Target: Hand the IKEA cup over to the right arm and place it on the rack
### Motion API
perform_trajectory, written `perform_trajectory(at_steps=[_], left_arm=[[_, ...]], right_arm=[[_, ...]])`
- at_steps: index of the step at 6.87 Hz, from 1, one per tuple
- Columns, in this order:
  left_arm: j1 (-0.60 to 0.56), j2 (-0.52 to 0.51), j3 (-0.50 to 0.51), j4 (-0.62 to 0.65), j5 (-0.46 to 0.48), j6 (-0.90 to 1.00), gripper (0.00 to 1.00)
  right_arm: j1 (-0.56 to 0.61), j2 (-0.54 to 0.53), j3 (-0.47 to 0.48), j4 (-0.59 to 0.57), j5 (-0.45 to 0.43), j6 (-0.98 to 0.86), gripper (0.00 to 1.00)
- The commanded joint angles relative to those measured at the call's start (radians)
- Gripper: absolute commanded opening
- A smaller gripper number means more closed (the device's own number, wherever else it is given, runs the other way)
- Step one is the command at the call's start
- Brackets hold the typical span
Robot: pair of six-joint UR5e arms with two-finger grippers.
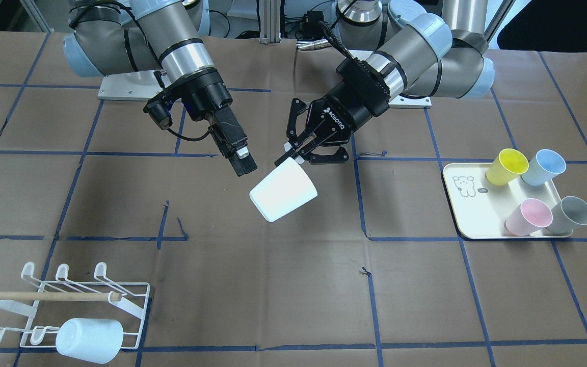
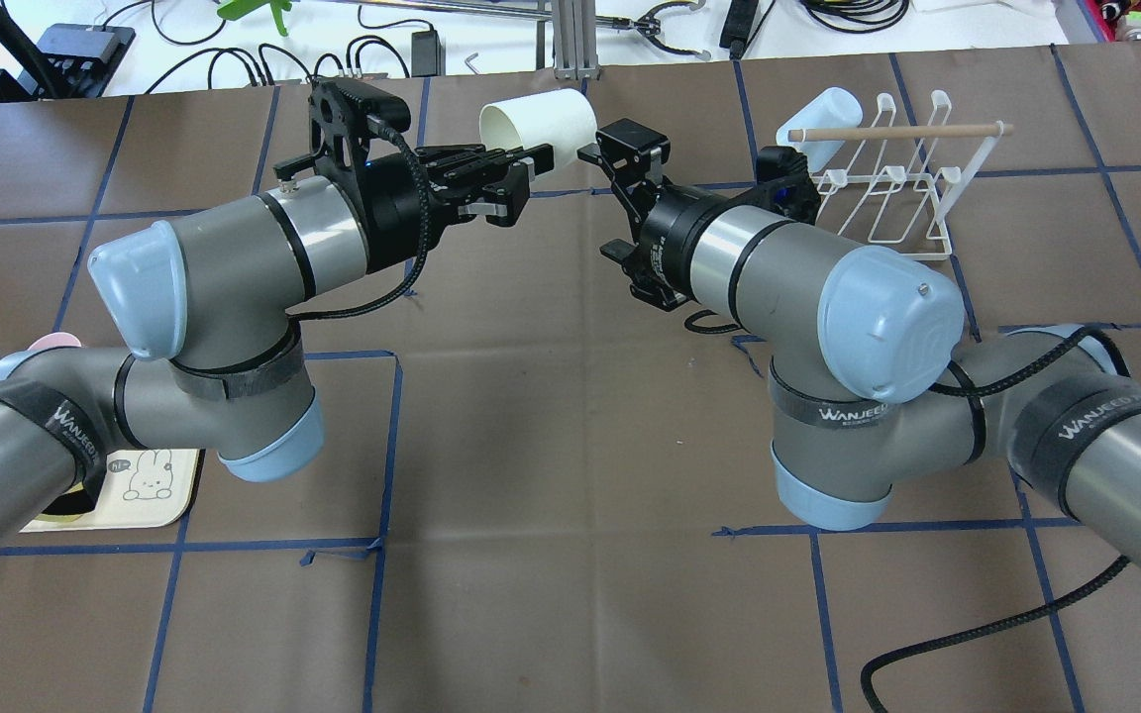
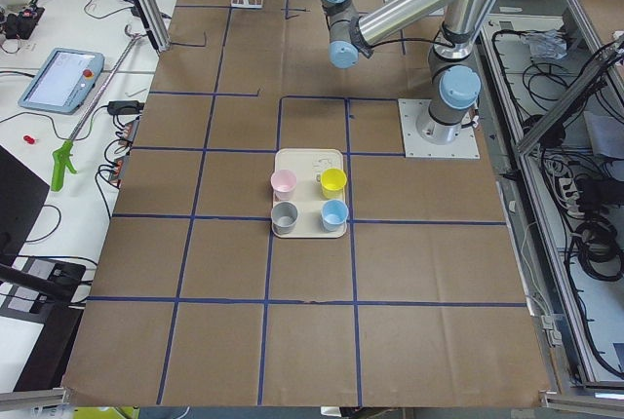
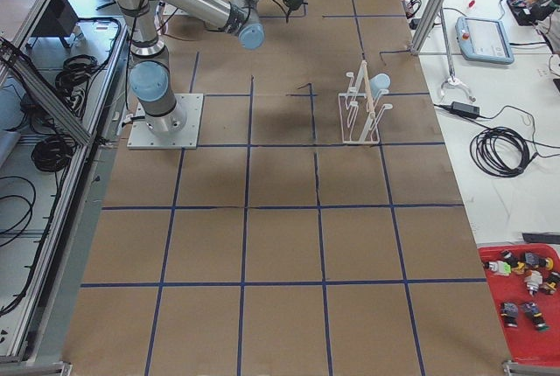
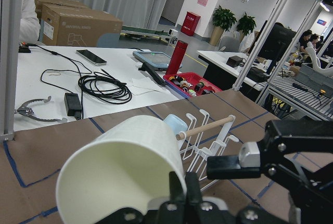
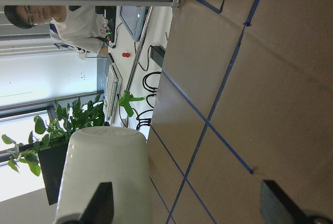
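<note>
My left gripper holds the cup's rim. Next, my right gripper should close around the side of the white IKEA cup [image 1: 271,194] [image 6: 112,174], clear of that rim.
A white IKEA cup [image 1: 283,191] hangs tilted above the table's middle, and my left gripper [image 1: 294,154] is shut on its rim. It also shows in the overhead view [image 2: 537,123] and the left wrist view [image 5: 125,174]. My right gripper [image 1: 242,162] is open and empty, close beside the cup and not touching it. In the right wrist view its fingers [image 6: 101,206] stand wide apart, with the cup [image 6: 106,166] next to one of them. The white wire rack [image 1: 72,300] with a wooden dowel stands near the table's front edge on my right side.
A pale blue cup [image 1: 88,339] sits on the rack's front prongs. A cream tray [image 1: 469,209] with a bear drawing holds yellow [image 1: 506,166], blue [image 1: 543,167], pink [image 1: 529,216] and grey [image 1: 571,214] cups on my left side. Blue tape lines cross the brown table.
</note>
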Motion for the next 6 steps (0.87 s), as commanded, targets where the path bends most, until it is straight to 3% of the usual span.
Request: perform_trajectory(at_steps=[1,6], left_arm=[[0.000,0.001,0.000,0.001,0.001,-0.002,0.01],[-0.002,0.001,0.000,0.002,0.001,-0.014,0.01]], right_arm=[[0.002,0.010,-0.040,-0.008,0.057,0.037,1.00],[0.000,0.117,-0.145,-0.016,0.056,0.029,1.00]])
